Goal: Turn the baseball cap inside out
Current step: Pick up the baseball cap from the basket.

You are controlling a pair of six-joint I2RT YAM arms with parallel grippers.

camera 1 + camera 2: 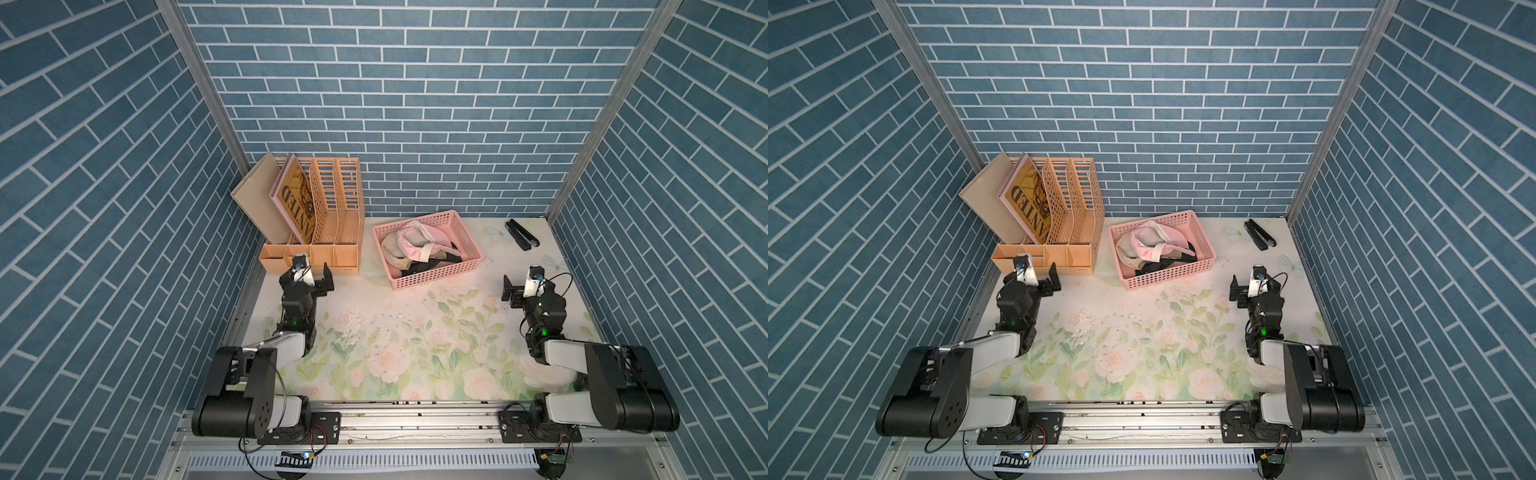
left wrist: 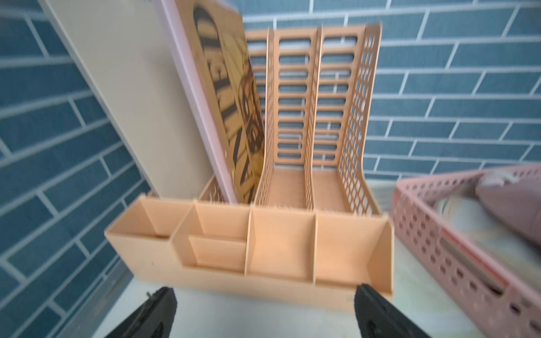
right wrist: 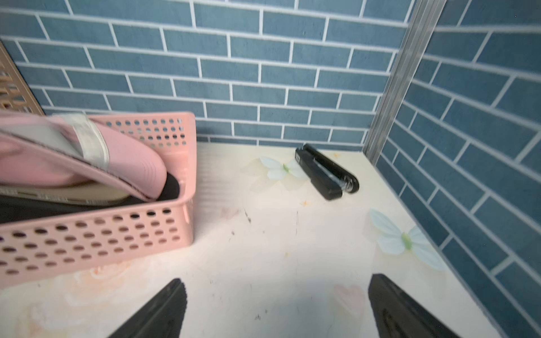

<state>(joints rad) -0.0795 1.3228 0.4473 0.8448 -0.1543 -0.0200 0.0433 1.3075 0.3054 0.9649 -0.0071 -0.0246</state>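
Note:
My right gripper should move next to the pink baseball cap's visor (image 1: 441,240) (image 3: 145,173), beside the white inner band of the cap, and then close there.
A pink baseball cap (image 1: 415,243) (image 1: 1152,243) lies on top of beige and black caps in a pink perforated basket (image 1: 436,280) (image 1: 1167,279) at the back middle of the table. The right wrist view shows the cap's brim (image 3: 87,166) over the basket wall (image 3: 102,240); the left wrist view catches only a blurred edge of the cap (image 2: 509,210). My left gripper (image 1: 308,271) (image 1: 1030,274) (image 2: 265,292) is open and empty, left of the basket and facing the orange organiser. My right gripper (image 1: 530,283) (image 1: 1255,283) (image 3: 278,281) is open and empty above the table, right of the basket.
An orange file organiser (image 1: 332,208) (image 2: 292,248) with two leaning books stands at the back left, just ahead of my left gripper. A black stapler (image 1: 521,235) (image 3: 325,172) lies at the back right corner. Blue brick walls close in three sides.

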